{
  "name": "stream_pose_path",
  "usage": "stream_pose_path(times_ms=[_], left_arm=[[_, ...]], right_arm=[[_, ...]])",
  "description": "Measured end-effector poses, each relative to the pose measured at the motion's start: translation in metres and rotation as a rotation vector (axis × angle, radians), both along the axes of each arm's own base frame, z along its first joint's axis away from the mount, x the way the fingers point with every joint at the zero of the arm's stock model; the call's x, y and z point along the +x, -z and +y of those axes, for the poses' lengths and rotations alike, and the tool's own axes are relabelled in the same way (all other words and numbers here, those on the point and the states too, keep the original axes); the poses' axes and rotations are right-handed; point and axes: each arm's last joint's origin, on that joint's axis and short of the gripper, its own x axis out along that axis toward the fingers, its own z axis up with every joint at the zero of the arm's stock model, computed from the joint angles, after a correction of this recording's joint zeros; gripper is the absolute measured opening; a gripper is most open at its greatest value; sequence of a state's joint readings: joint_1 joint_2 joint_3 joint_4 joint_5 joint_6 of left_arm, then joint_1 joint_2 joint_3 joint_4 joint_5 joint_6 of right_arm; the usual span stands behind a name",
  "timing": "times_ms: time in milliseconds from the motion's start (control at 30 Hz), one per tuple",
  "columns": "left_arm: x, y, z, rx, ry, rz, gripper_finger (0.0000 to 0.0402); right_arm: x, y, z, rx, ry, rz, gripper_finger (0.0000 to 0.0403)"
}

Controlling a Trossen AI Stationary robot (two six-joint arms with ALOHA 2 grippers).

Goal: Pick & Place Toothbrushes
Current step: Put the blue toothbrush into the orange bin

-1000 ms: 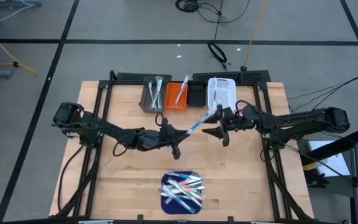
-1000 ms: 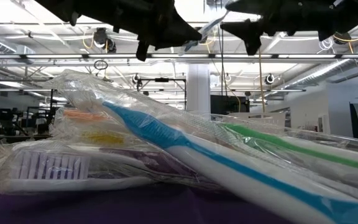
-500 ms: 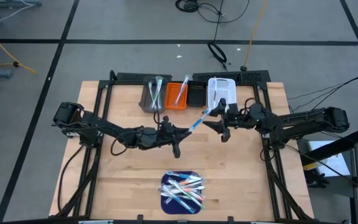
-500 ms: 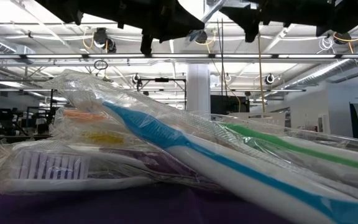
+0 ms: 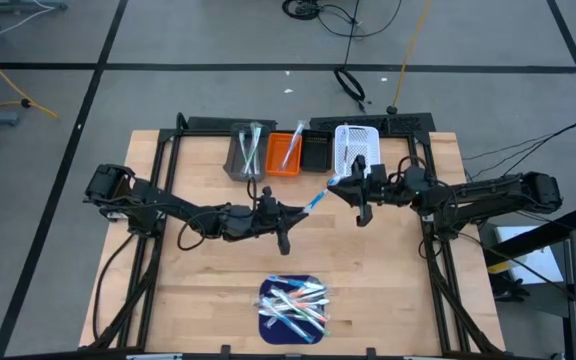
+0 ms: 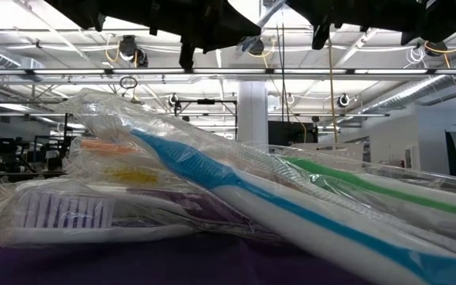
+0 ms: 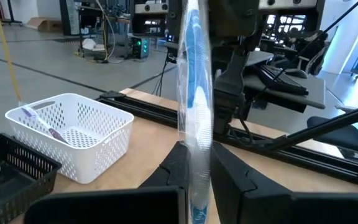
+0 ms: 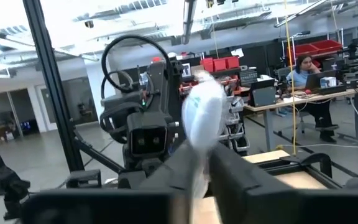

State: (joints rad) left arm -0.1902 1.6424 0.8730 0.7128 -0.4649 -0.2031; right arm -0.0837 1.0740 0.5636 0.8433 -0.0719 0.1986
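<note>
Next, I open my left gripper, which is at the lower end of the slanting toothbrush, and take its middle (image 5: pixel 317 199) with it once my right gripper turns the toothbrush upright.
A blue-and-white toothbrush (image 5: pixel 316 199) in a clear wrapper hangs in the air between my two arms, over the middle of the table. My left gripper (image 5: pixel 297 211) is shut on its lower end. My right gripper (image 5: pixel 337 185) is shut on its upper end, just in front of the white basket (image 5: pixel 356 148). In the left wrist view the toothbrush (image 7: pixel 193 93) runs from my fingers up to the right gripper (image 7: pixel 229 25). A pile of wrapped toothbrushes (image 5: pixel 293 305) lies on the dark blue mat (image 5: pixel 268 325) near the front edge. My left gripper pinches the toothbrush's lower end (image 7: pixel 196 177) between its two fingers, coming from the table's left. The toothbrush runs on past the fingertips, slanting up and clear of the table. My right gripper pinches the toothbrush's upper end (image 8: pixel 202 115) between its two fingers (image 8: pixel 229 163), coming from the table's right. The wrapped end stands out past the fingertips. It is lifted clear of the table.
At the far edge stand a grey bin (image 5: pixel 245 153) and an orange bin (image 5: pixel 286 153), each with toothbrushes in it, a black bin (image 5: pixel 316 153) and the white basket. A dark frame (image 5: pixel 168 160) rims the wooden table. A person (image 8: pixel 303 65) sits at a desk beyond.
My right gripper has moved toward the table's far edge and a little left, up to the toothbrush's upper end, and has shut on it. My left gripper has kept its hold, and the toothbrush has stayed slanted in the air.
</note>
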Motion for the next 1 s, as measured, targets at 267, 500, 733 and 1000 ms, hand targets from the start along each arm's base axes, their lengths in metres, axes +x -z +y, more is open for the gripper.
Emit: stream_pose_path(times_ms=[267, 500, 733, 1000], left_arm=[[0.0, 0.001, 0.0, 0.038, -0.003, 0.018, 0.0063], [0.0, 0.001, 0.0, 0.056, -0.008, 0.027, 0.012], [0.0, 0.001, 0.001, 0.107, -0.036, 0.045, 0.0158], [-0.001, 0.006, 0.001, 0.1, -0.028, 0.09, 0.0159]], right_arm=[[0.0, 0.001, 0.0, -0.006, -0.003, 0.012, 0.0007], [0.001, 0.004, 0.0, -0.001, -0.003, 0.045, 0.0007], [0.003, 0.015, 0.0, 0.045, -0.009, 0.161, 0.0007], [0.003, 0.026, 0.0, 0.095, -0.012, 0.273, 0.0007]])
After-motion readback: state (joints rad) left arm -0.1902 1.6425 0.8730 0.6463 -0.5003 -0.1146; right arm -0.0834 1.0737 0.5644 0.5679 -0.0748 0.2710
